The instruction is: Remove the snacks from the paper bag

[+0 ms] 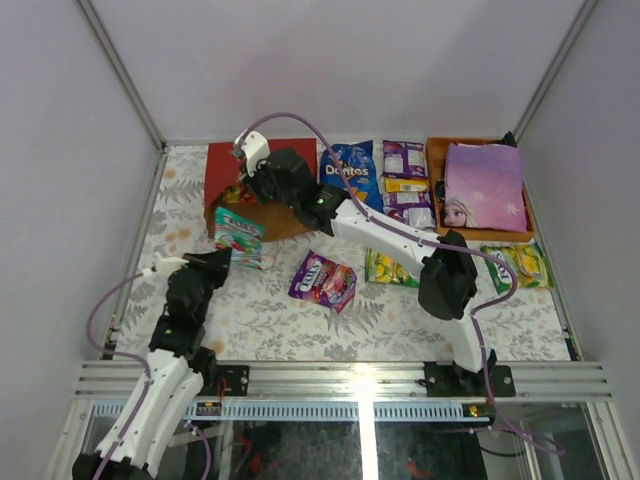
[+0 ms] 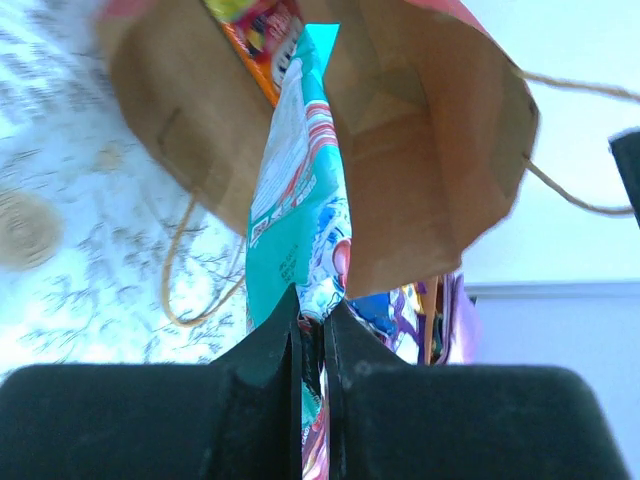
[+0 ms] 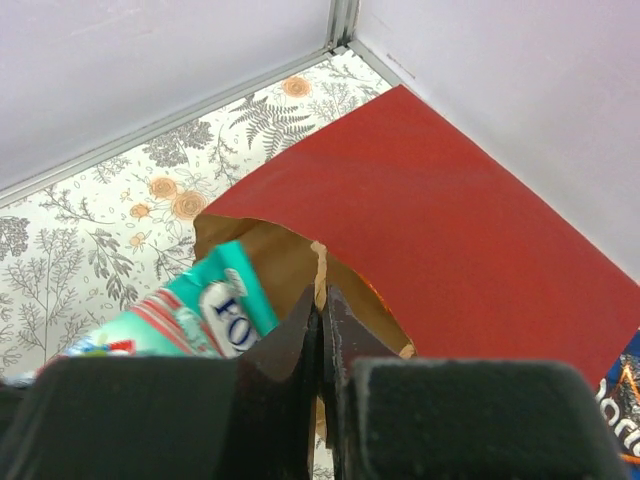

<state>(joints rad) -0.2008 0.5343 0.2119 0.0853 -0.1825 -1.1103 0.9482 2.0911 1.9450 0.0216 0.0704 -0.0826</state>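
Observation:
The teal snack packet, now just outside the bag's mouth, will be let go by my left gripper in the back corner of the table (image 1: 187, 168), between the side wall and the red paper bag.
The red paper bag (image 1: 262, 160) lies on its side at the back left, its brown mouth (image 2: 430, 150) facing the arms. My right gripper (image 3: 322, 300) is shut on the bag's tan cord handle (image 3: 320, 262) at the mouth's upper rim (image 1: 246, 188). My left gripper (image 2: 312, 318) is shut on a teal snack packet (image 2: 300, 200), which sits just outside the mouth (image 1: 238, 238). An orange-red packet (image 2: 262, 40) is still inside the bag. On the table lie the blue Doritos bag (image 1: 350, 172), purple packs (image 1: 405, 158), a purple packet (image 1: 322, 280) and a yellow-green pack (image 1: 390, 268).
An orange tray (image 1: 436, 190) at the back right holds a flat lilac princess-print item (image 1: 485, 185). Another yellow-green pack (image 1: 522, 265) lies by the right wall. Walls close the table on the left, back and right. The right arm stretches diagonally across the middle.

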